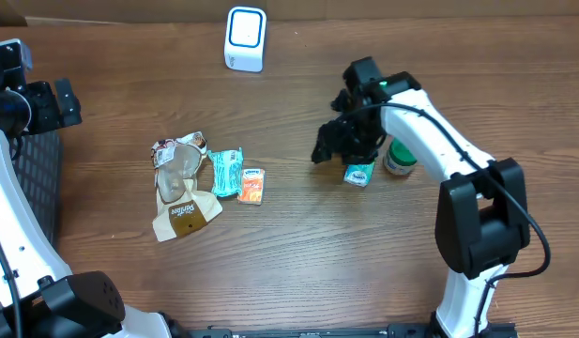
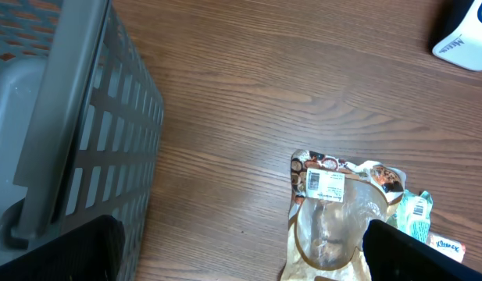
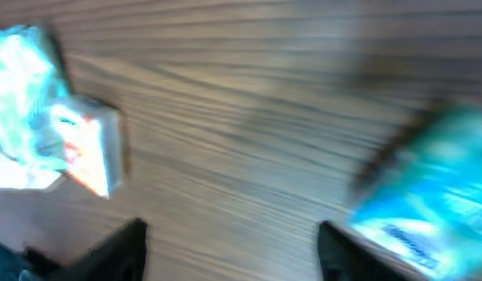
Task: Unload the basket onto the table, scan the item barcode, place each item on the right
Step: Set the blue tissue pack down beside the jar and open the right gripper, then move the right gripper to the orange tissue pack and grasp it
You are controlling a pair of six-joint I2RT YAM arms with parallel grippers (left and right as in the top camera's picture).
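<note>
Next, I pull the orange packet clear with my right gripper first, as it lies close against the teal packet, then pinch the orange packet's free edge (image 1: 262,187).
A small teal box (image 1: 359,174) lies on the table just right of my right gripper (image 1: 328,148). In the blurred right wrist view the teal box (image 3: 428,203) sits outside the right finger. That gripper (image 3: 233,250) is open over bare wood. A white scanner (image 1: 245,38) stands at the back centre. My left gripper (image 1: 59,103) hovers at the far left and is open (image 2: 241,250) with nothing in it. Its right finger (image 2: 428,254) is behind and to the left of a brown pouch with a clear window (image 2: 334,211).
A grey mesh basket (image 2: 61,133) is at the far left edge. A cluster of packets lies left of centre: the brown pouch (image 1: 181,192), a teal packet (image 1: 226,171) and an orange packet (image 1: 252,186). A green-lidded jar (image 1: 399,157) stands right of the teal box.
</note>
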